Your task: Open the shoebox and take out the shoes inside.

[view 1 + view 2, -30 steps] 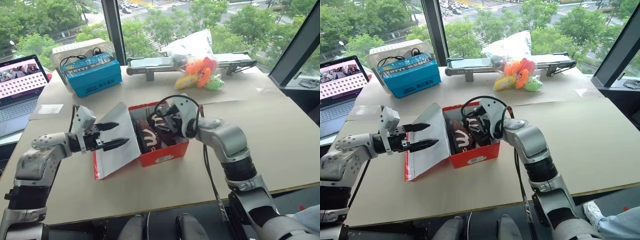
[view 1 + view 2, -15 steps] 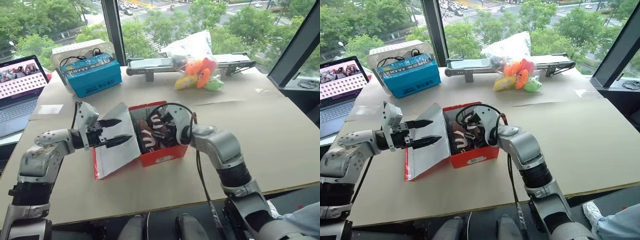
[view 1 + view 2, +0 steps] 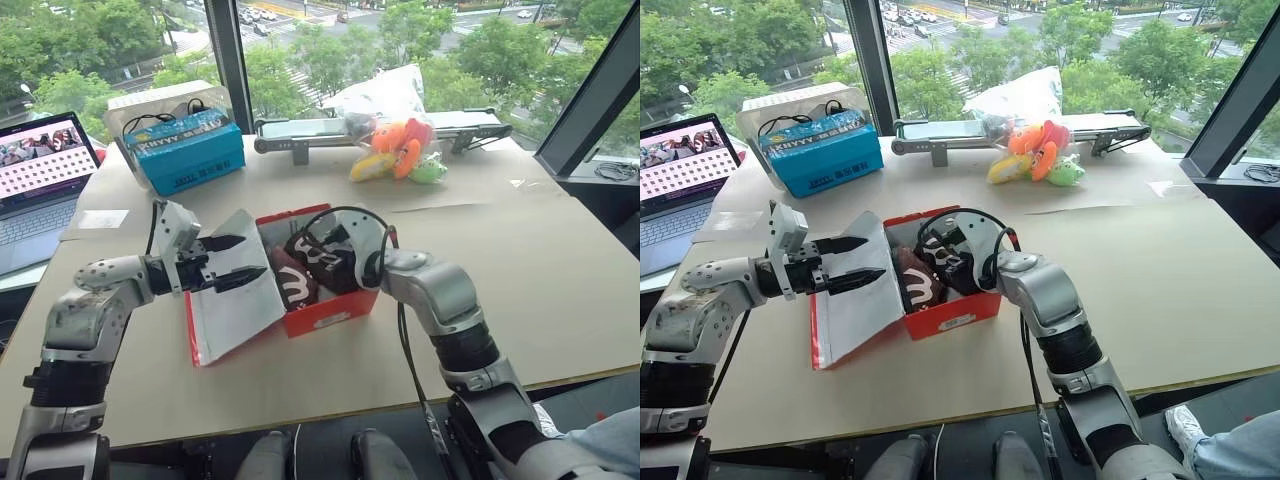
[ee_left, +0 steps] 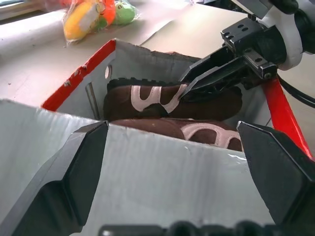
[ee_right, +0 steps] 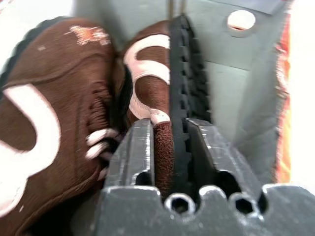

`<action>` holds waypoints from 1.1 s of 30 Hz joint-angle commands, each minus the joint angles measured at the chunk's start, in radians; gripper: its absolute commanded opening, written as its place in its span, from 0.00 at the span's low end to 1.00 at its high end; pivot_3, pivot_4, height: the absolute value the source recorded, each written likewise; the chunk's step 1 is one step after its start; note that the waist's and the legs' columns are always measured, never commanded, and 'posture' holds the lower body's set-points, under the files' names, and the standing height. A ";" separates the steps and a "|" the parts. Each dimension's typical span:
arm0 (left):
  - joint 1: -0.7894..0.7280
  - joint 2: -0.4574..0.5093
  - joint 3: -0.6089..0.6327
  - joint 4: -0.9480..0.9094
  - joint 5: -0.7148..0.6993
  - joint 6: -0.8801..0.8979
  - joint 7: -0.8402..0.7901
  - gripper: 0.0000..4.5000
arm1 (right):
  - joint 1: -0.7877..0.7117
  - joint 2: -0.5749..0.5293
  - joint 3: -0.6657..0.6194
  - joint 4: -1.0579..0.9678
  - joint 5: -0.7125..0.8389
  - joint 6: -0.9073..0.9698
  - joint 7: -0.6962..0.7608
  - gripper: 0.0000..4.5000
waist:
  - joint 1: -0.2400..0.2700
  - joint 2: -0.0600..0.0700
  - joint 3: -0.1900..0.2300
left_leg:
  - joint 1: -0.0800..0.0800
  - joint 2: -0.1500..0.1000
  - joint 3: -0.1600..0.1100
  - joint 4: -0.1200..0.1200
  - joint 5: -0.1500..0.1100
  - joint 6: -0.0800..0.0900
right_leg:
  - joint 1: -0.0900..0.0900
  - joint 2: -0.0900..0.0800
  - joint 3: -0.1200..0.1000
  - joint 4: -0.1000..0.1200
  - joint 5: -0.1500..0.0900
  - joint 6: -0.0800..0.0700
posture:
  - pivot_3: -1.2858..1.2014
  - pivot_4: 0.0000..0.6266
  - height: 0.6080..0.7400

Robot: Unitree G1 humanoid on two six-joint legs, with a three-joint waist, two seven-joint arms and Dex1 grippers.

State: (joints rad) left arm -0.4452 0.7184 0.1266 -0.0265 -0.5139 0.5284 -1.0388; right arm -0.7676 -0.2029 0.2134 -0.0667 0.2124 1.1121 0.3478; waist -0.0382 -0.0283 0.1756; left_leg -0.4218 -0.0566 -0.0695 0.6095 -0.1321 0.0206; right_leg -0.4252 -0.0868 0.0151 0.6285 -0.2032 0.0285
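The robot's right gripper should release the far brown shoe on the bare table (image 3: 459, 234) in front of the bagged plush toys.
The red shoebox (image 3: 331, 312) stands open at the table's middle, its pale lid (image 3: 235, 305) folded out to the left. Two brown shoes with white curved stripes lie inside. My right gripper (image 5: 167, 129) reaches into the box from the right and is shut on the side and black sole edge of the far shoe (image 3: 327, 260). The near shoe (image 3: 291, 286) lies loose beside it. My left gripper (image 3: 251, 257) hovers open just over the lid's inner face, fingers pointing at the box and touching nothing.
A blue box (image 3: 185, 150) with cables and a laptop (image 3: 35, 170) sit at the back left. A long metal device (image 3: 300, 128) and bagged plush toys (image 3: 400, 148) lie at the back. A paper slip (image 3: 100, 217) rests left of the lid. A person's lower leg and white shoe show bottom right.
My right gripper has sunk a little into the box and closed from open onto the far shoe. The left gripper has kept its place over the lid.
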 commanded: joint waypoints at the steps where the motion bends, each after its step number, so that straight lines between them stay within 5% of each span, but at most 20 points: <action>1: -0.016 -0.006 -0.005 -0.009 -0.001 -0.017 -0.004 1.00 | -0.005 -0.006 -0.026 -0.006 -0.004 0.019 -0.012 0.14 | 0.001 0.000 0.000 | 0.000 0.000 0.000 0.000 0.000 0.000 | 0.000 0.000 0.000 0.000 0.000 0.000 | 0.52 0.24 1.00; 5: -0.035 -0.028 -0.026 0.005 0.003 -0.021 -0.005 1.00 | -0.016 0.006 -0.077 -0.026 -0.002 0.028 -0.047 0.14 | 0.006 0.000 0.000 | 0.000 0.000 0.000 0.000 0.000 0.000 | 0.000 0.000 0.000 0.000 0.000 0.000 | 0.52 0.24 1.00; 10: -0.078 -0.047 -0.060 0.068 0.050 -0.074 -0.007 1.00 | -0.026 0.159 -0.420 -0.115 0.111 0.106 -0.171 0.14 | 0.014 0.000 0.000 | -0.002 0.000 0.000 0.000 0.000 0.000 | -0.002 0.000 0.000 0.000 0.001 -0.001 | 0.52 0.24 1.00; 20: -0.081 -0.061 -0.071 0.065 0.046 -0.087 -0.021 1.00 | -0.128 0.146 -0.751 -0.279 0.227 0.267 -0.252 0.14 | 0.020 0.003 0.002 | -0.003 -0.001 0.000 0.000 0.000 0.000 | -0.004 -0.001 0.000 0.000 0.001 -0.002 | 0.52 0.24 1.00; 33: -0.083 -0.066 -0.069 0.078 0.056 -0.100 -0.026 1.00 | -0.218 0.139 -1.000 -0.165 0.276 0.273 -0.341 0.14 | 0.018 0.004 0.003 | -0.003 0.000 0.001 -0.001 0.000 0.001 | -0.003 0.000 0.000 0.000 0.001 -0.001 | 0.52 0.24 1.00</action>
State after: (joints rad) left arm -0.5130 0.6487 0.0485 0.0585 -0.4641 0.4558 -1.0607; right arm -0.9392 -0.0601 -0.7136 -0.2399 0.4566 1.4282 0.0359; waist -0.0201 -0.0241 0.1782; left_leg -0.4246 -0.0568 -0.0689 0.6090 -0.1318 0.0212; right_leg -0.4277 -0.0870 0.0151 0.6287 -0.2024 0.0272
